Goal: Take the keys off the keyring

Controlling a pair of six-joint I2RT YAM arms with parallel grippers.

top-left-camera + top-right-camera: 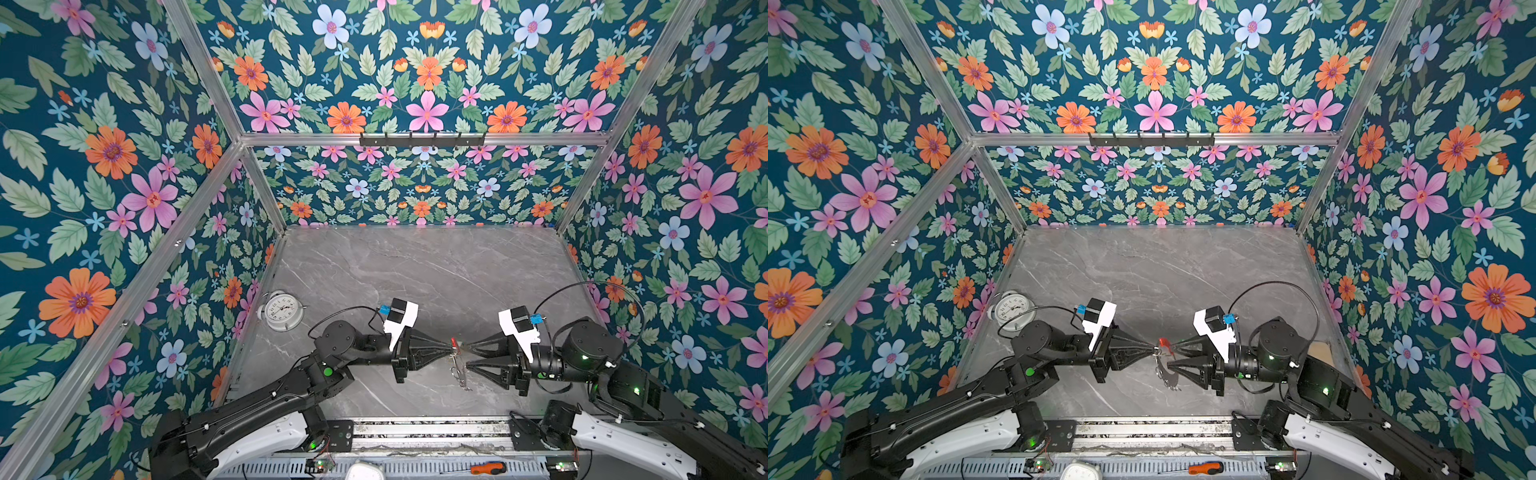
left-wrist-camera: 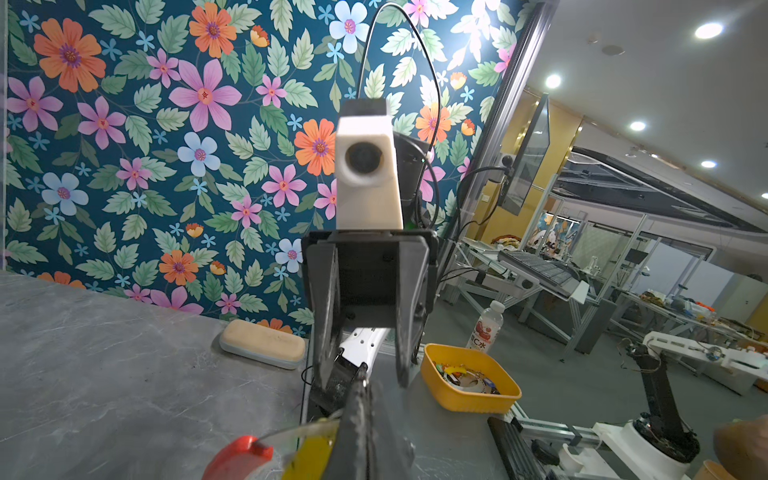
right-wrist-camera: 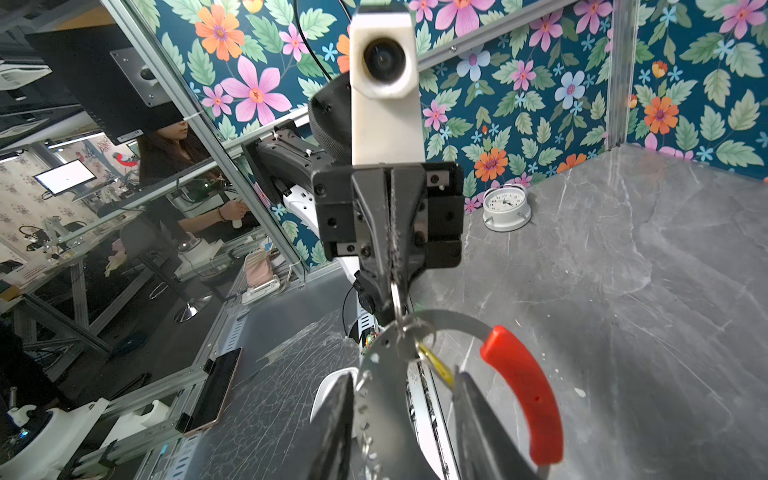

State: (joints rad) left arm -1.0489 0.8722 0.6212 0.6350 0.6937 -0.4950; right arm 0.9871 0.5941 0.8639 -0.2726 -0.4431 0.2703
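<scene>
The grey band covers the yellow key on my right gripper's side. So next my right gripper takes the split ring (image 3: 408,326) before my left gripper takes a new grip.
The keyring (image 1: 459,374) hangs above the table between both arms, its red section (image 1: 454,343) uppermost; in the right wrist view it is a grey band (image 3: 382,361) with a red section (image 3: 523,395). My left gripper (image 1: 451,351) (image 2: 363,374) is shut on a small silver split ring (image 3: 397,297) at the band's top. A yellow-headed key (image 2: 309,457) (image 3: 436,363) dangles from that ring. My right gripper (image 1: 466,355) (image 3: 405,415) stands open, its fingers on either side of the band without gripping it, one finger close to the yellow key.
A white alarm clock (image 1: 284,311) (image 3: 506,205) stands at the table's left edge. An orange-handled screwdriver (image 1: 488,468) lies on the front rail. A beige case (image 2: 262,343) sits by the right wall, and a yellow bin (image 2: 469,388) beyond the table.
</scene>
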